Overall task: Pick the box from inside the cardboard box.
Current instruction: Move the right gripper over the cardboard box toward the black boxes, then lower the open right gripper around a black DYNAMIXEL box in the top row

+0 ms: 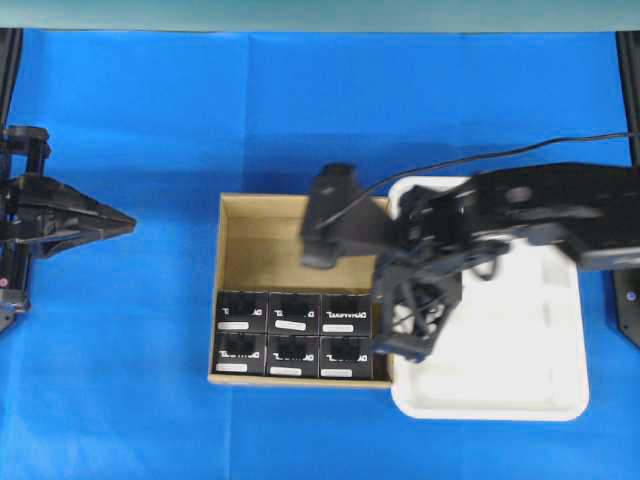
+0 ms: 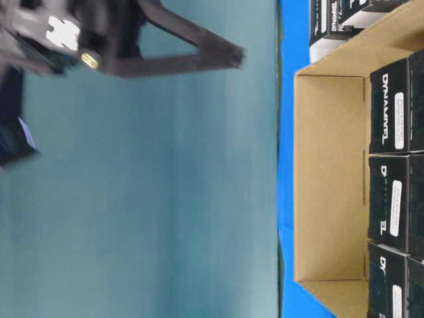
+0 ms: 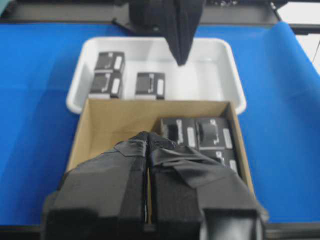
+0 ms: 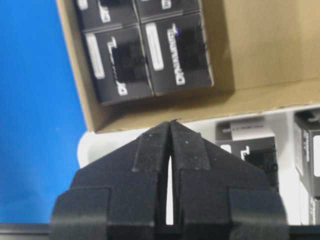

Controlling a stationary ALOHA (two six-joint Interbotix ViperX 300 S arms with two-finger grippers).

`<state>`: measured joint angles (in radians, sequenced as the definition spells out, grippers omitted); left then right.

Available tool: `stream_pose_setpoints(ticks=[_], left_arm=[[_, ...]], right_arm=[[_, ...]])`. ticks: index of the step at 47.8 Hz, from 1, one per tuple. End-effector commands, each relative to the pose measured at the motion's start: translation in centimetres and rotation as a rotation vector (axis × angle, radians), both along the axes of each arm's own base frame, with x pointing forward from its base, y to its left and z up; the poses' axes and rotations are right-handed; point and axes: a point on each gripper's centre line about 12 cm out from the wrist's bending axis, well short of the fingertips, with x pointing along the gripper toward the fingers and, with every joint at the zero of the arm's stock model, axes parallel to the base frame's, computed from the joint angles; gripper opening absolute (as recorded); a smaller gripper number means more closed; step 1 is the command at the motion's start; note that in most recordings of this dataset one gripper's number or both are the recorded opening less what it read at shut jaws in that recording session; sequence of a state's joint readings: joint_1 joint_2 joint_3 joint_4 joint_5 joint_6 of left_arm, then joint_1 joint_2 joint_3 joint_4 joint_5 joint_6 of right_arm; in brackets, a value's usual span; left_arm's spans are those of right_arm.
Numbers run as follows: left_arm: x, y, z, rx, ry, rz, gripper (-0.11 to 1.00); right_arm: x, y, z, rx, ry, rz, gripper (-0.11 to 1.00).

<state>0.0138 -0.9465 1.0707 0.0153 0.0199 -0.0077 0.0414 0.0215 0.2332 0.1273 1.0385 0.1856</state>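
The robot's right gripper should close on the sides of the black box (image 1: 346, 315) (image 4: 177, 52) that is next to the white tray, in the far row of the cardboard box.
The cardboard box (image 1: 250, 240) sits mid-table; several black boxes (image 1: 295, 335) fill its near half, and its far half is bare. It also shows in the left wrist view (image 3: 107, 125), the right wrist view (image 4: 260, 55) and the table-level view (image 2: 328, 179). My right gripper (image 1: 400, 350) is shut and empty. It hangs tip-down over the seam between the carton's wall and the white tray (image 1: 530, 380), beside the carton's corner box (image 4: 177, 55). My left gripper (image 1: 128, 222) is shut and empty, well to the left of the carton.
The white tray (image 3: 220, 65) touches the carton's side and holds three black boxes (image 3: 150, 84); my right arm hides them from overhead. My right gripper (image 3: 181, 60) shows above the tray, and raised above the table from table level (image 2: 235, 56). Blue cloth (image 1: 130, 380) surrounds everything.
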Motion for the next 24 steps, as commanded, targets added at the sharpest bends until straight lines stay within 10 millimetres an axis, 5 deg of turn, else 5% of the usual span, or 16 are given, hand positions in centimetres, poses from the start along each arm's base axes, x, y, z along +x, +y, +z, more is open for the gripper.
stream_pose_setpoints(ticks=[1,17,24], left_arm=[[0.2,0.0,1.1,0.002,-0.026,-0.002,-0.03],[0.2,0.0,1.1,0.005,-0.026,-0.002,-0.03],[0.2,0.0,1.1,0.005,-0.026,-0.002,-0.03]], right_arm=[[0.8,0.1,-0.7,-0.004,0.039,0.011,0.03],[2.6,0.1,-1.5,-0.039,0.002,0.113,0.06],[3.0,0.0,-1.7,-0.048,-0.031,0.145,0.26]])
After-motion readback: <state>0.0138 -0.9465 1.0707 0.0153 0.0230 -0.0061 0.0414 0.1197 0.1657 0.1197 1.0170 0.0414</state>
